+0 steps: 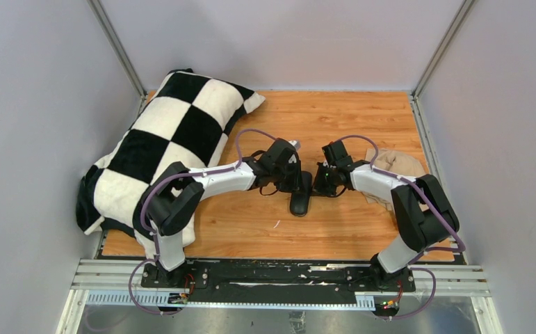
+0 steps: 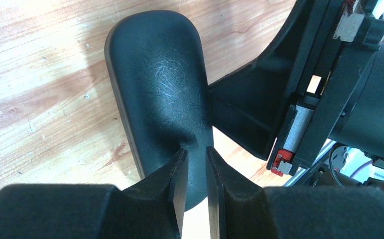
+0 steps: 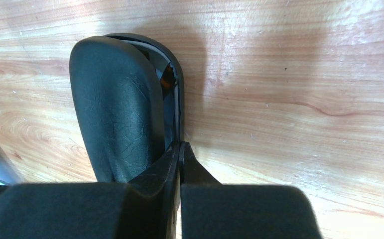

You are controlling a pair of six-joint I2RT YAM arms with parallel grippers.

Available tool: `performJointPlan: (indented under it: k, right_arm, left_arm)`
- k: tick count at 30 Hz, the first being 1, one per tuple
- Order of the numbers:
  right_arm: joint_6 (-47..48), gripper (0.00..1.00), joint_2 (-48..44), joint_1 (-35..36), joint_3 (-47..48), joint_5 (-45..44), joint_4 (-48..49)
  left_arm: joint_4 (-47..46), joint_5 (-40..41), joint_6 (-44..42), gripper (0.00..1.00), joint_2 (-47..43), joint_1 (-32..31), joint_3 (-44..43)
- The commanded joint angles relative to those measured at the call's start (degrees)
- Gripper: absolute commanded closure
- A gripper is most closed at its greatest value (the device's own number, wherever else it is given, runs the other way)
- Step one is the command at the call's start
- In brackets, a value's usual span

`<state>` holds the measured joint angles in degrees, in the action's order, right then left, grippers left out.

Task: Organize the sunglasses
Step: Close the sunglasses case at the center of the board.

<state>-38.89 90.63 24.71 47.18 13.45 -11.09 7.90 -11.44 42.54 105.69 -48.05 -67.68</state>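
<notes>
My right gripper is pinching only the case's lower rim while the lid is ajar, so it should open once the lid shuts and take the whole case (image 3: 122, 107).
The black oblong case (image 1: 301, 200) lies in the middle of the wooden table. In the left wrist view the case (image 2: 160, 74) runs under my left gripper (image 2: 195, 152), whose jaws stand nearly together over its lid. In the right wrist view the lid (image 3: 115, 99) is slightly ajar. My right gripper (image 3: 181, 145) is shut on the case's thin lower rim. The sunglasses (image 3: 167, 75) show only as a brownish sliver in the gap. In the top view, left gripper (image 1: 297, 182) and right gripper (image 1: 319, 182) flank the case.
A black-and-white checkered pillow (image 1: 167, 139) leans at the back left. A crumpled beige cloth (image 1: 397, 165) lies at the right, behind the right arm. Grey walls enclose the table on three sides.
</notes>
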Motion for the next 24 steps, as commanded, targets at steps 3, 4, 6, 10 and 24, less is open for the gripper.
performJointPlan:
  k: [3, 4, 6, 10, 24]
  right_arm:
    - [0.4, 0.99, -1.36, -0.37, -1.12, 0.52, -1.1]
    - [0.37, 0.99, -1.56, -0.44, -1.12, 0.63, -1.18]
    - [0.44, 0.99, -2.19, -0.37, -1.12, 0.69, -1.4]
    - [0.65, 0.99, -3.96, -0.37, -1.11, 0.75, -2.35]
    - [2.11, 0.8, -13.15, -0.36, -2.21, -0.44, -7.33]
  left_arm:
    - [1.34, -0.65, -0.53, 0.73, 2.82, -0.9, -0.28]
    - [1.39, -0.68, -0.61, 0.73, 2.95, -0.98, -0.39]
    - [1.58, -0.69, -0.7, 0.73, 3.32, -0.99, -0.46]
    - [2.17, -0.62, -1.12, 0.73, 3.69, -0.99, -0.71]
    - [5.03, 1.06, -2.77, 0.72, 1.43, -1.08, -1.58]
